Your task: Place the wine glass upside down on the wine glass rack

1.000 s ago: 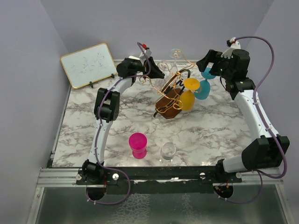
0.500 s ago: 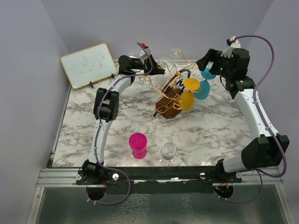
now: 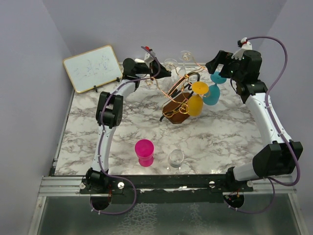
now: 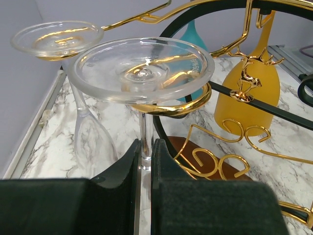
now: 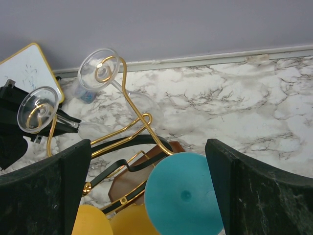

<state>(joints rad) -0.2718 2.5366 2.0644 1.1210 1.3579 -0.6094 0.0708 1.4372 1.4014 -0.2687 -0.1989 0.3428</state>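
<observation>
Next, I let go of the clear wine glass, now upside down over a gold curl, in the gold curl point(image 3: 167, 70) point(image 4: 164, 100) beside the second clear glass with my left gripper.
A clear wine glass point(image 4: 142, 68) is upside down, its stem point(image 4: 145, 137) pinched in my shut left gripper point(image 4: 145, 159). Its round foot point(image 3: 170, 63) sits right over a gold curl point(image 4: 172, 105) of the wine glass rack point(image 3: 182, 86); whether they touch I cannot tell. The rack's brown base point(image 3: 176, 110) appears tilted. A second clear glass point(image 4: 57, 39) hangs from another curl point(image 5: 100, 68). A yellow glass point(image 3: 195, 103) and a teal glass point(image 3: 212, 93) also hang there. My right gripper point(image 5: 146, 166) stands open, wide around the teal foot point(image 5: 183, 193) without touching it.
A pink cup point(image 3: 144, 152) and a short clear tumbler point(image 3: 175, 158) stand near the front edge. A small whiteboard point(image 3: 93, 67) leans at the far left. The back wall runs close behind the rack.
My left arm has drawn slightly back and left with the glass, and the glass foot now shows beside the rack's gold arm. The right arm has not moved.
</observation>
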